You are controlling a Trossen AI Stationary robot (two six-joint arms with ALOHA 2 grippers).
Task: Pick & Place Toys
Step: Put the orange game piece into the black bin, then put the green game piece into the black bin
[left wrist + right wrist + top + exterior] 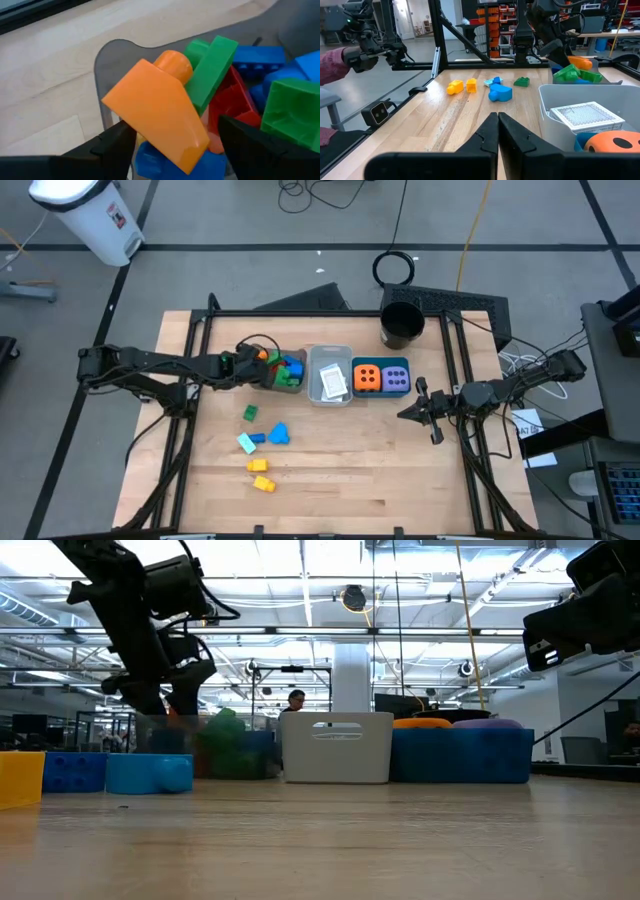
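The loose green brick is on the wood near the clear bin. My left gripper should go to it next and close on the green brick's sides [250, 412].
A clear bin [287, 370] at the table's middle left holds a pile of red, blue and green bricks. An orange brick [160, 112] lies tilted on top of that pile. My left gripper [256, 360] hangs over the bin's left end, slanting down, open, one finger on either side of the orange brick. More toys lie loose on the wood: a green brick [249, 412], two blue ones [278, 434], a teal one [246, 443] and two yellow ones [260, 474]. My right gripper [497, 117] waits shut at the table's right side, touching nothing. My left gripper stands open around the orange brick, coming at it slanting from above and from the table's left. A gap shows between one finger [245, 140] and the brick. Whether the other finger [117, 140] touches the brick's edge, I cannot tell. The brick rests on the pile.
A grey bin [312, 370] with a white card [333, 383] stands right of the clear bin. Beside it a teal bin [381, 362] holds an orange dotted cube [367, 377] and a purple one [396, 377]. A black cup [402, 325] stands at the back.
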